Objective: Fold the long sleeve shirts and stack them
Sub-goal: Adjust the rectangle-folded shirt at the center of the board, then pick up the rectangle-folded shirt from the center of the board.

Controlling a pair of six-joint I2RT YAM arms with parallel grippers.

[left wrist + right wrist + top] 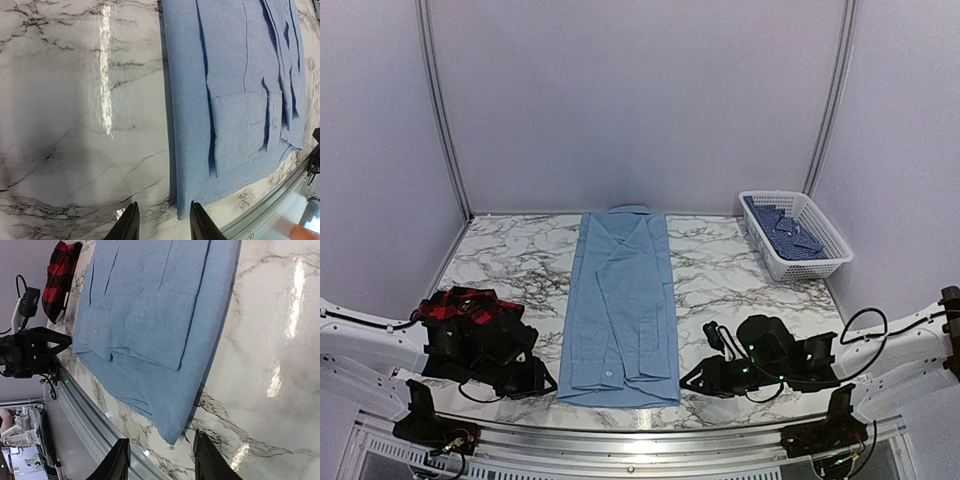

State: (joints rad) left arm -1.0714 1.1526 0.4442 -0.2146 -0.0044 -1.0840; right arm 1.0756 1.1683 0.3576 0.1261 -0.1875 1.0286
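Observation:
The shirt's near corner barely reaches the fingers of the left gripper, so the robot should move farther in and grab the shirt's side edge (188,167) above that corner before folding.
The light blue long sleeve shirt (620,300) lies flat as a long narrow strip down the middle of the table, sleeves folded in and collar at the far end. My left gripper (546,383) is low at its near left corner, open; in the left wrist view that corner of the shirt (235,75) lies just ahead of the empty left gripper (162,226). My right gripper (691,380) is open at the near right corner; the shirt (150,305) ends just in front of the right gripper (162,462). The red-and-black plaid shirt (460,303) is bunched at the left.
A white basket (812,264) holding dark blue patterned cloth (785,232) stands at the back right. A metal rail (85,420) runs along the table's near edge, close to both grippers. The left arm (30,347) shows across the shirt in the right wrist view.

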